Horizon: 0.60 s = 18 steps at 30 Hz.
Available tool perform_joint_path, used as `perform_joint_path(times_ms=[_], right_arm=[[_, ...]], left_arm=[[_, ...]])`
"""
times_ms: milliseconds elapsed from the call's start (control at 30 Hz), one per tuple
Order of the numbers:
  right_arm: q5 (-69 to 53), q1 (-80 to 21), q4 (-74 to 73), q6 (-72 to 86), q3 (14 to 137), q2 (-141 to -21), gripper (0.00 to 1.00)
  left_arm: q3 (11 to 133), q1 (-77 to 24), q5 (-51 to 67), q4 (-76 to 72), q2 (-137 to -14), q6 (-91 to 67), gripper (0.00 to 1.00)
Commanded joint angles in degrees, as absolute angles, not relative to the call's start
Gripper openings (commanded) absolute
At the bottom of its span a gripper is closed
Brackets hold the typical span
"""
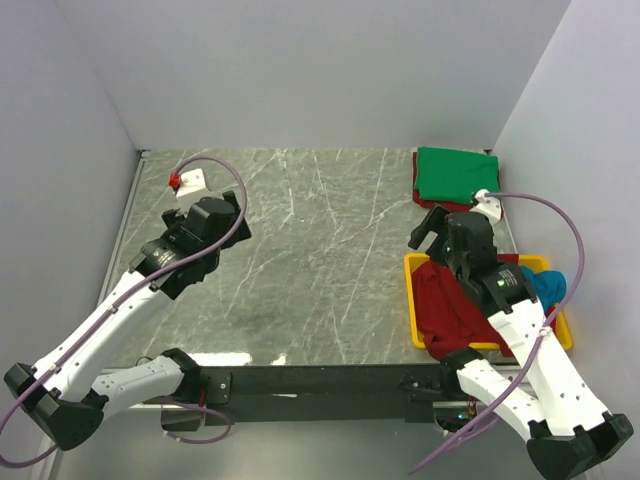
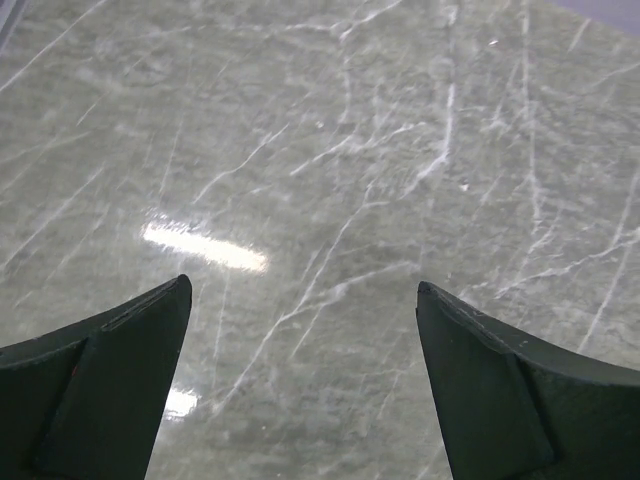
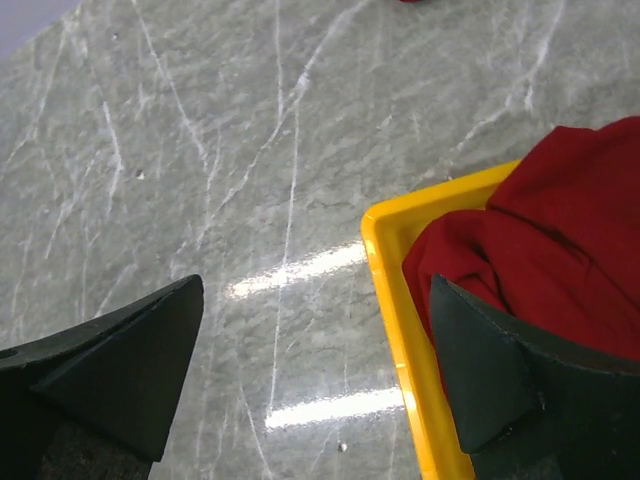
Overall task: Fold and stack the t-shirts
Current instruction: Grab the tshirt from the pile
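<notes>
My right gripper needs to grab the crumpled dark red t-shirt's edge [image 1: 428, 269] [image 3: 448, 252], next to the yellow tray's far corner toward the middle of the table.
A folded green t-shirt [image 1: 455, 174] lies at the back right on a folded dark red one, of which only an edge [image 1: 416, 192] shows. A crumpled dark red t-shirt [image 1: 450, 300] fills the yellow tray [image 1: 412, 300], with a teal blue t-shirt [image 1: 549, 285] bunched at the tray's right end. My right gripper [image 1: 426, 230] is open and empty above the tray's far left corner. In the right wrist view the gripper [image 3: 315, 285] straddles the tray rim [image 3: 385, 260], with the red shirt [image 3: 560, 230] under its right finger. My left gripper [image 1: 236, 208] [image 2: 303, 290] is open and empty over bare table.
A small white camera with a red plug [image 1: 188, 181] sits on the left arm's wrist. Grey walls close in the marble table [image 1: 320, 260] on the left, back and right. The right arm's cable loops over the tray's right side.
</notes>
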<state>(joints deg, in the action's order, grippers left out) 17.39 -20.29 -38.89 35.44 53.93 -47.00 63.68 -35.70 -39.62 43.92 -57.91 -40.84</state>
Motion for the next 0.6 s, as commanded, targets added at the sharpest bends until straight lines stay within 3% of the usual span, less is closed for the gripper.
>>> perform_joint_path(times_ms=[0, 333, 567], right_arm=[[21.61, -20.13, -40.51, 38.23, 54.40, -45.88, 1.00], [27.51, -19.25, -53.07, 49.03, 52.56, -47.37, 1.00], [25.67, -15.83, -51.77, 52.82, 46.76, -47.73, 1.00]], left_arm=[[67.06, -35.60, -37.36, 38.85, -58.88, -35.69, 0.99], [65.65, -35.42, -26.11, 34.81, -60.11, -33.84, 1.00], [67.85, -35.07, -19.78, 33.93, -65.48, -32.43, 0.99]])
